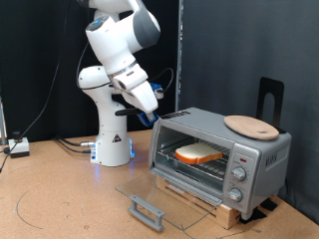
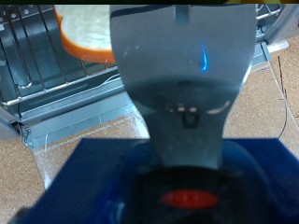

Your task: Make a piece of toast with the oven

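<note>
Next, my gripper sets the spatula with the blue handle down on the oven's top next to the round wooden board (image 1: 202, 112).
The oven (image 1: 224, 149) stands on a wooden base at the exterior view's right, its glass door (image 1: 164, 191) folded down flat. The piece of toast (image 1: 199, 153) lies on the wire rack inside. My gripper (image 1: 157, 117) hangs just outside the oven's upper corner on the exterior view's left side, apart from the toast and holding a grey spatula. In the wrist view the gripper is half open around the spatula, with the toast (image 2: 86, 35) on the rack (image 2: 37, 65) beyond it.
A round light wooden board (image 1: 250, 126) lies on top of the oven. The door handle (image 1: 148, 211) sticks out towards the exterior view's bottom. A black stand (image 1: 271, 98) rises behind the oven. Cables and a small box (image 1: 18, 147) lie at the left.
</note>
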Action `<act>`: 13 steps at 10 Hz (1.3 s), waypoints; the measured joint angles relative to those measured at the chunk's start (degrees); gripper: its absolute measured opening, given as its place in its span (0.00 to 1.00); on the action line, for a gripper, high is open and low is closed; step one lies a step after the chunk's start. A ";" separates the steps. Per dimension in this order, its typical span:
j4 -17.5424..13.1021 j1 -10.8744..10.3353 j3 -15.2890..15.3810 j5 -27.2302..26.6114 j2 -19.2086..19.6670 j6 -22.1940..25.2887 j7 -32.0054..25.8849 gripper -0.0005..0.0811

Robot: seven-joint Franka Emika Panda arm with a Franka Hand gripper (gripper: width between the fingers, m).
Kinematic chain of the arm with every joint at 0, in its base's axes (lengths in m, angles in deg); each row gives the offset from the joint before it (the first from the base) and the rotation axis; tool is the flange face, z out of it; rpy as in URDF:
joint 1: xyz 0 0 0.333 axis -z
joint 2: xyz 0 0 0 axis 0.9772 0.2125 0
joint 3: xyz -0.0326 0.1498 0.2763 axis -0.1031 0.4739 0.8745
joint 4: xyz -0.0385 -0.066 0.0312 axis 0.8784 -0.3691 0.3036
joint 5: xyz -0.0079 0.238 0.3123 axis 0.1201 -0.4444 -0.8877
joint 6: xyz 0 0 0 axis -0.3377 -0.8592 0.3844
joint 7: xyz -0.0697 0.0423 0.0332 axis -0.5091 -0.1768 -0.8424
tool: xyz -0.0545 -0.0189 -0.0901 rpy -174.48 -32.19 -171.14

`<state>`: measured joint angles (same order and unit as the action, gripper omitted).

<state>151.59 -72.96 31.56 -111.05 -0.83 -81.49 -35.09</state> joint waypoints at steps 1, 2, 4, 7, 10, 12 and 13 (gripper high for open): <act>0.08 -0.37 -0.15 -1.04 0.01 0.72 -1.44 0.49; -0.01 -1.29 -0.33 -2.46 -0.15 3.73 -3.25 0.49; 0.09 -3.90 -0.08 -4.55 -1.46 9.52 -4.79 0.49; 1.33 -7.26 2.95 -5.40 -3.91 11.89 -4.75 0.49; 3.23 -9.54 8.38 -7.60 -6.65 10.90 -1.91 0.49; 4.53 -10.91 12.66 -9.91 -8.16 9.51 1.62 0.49; 5.24 -11.65 15.19 -11.07 -8.70 7.91 3.95 0.49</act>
<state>156.82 -84.61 46.75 -122.13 -9.53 -73.57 -31.15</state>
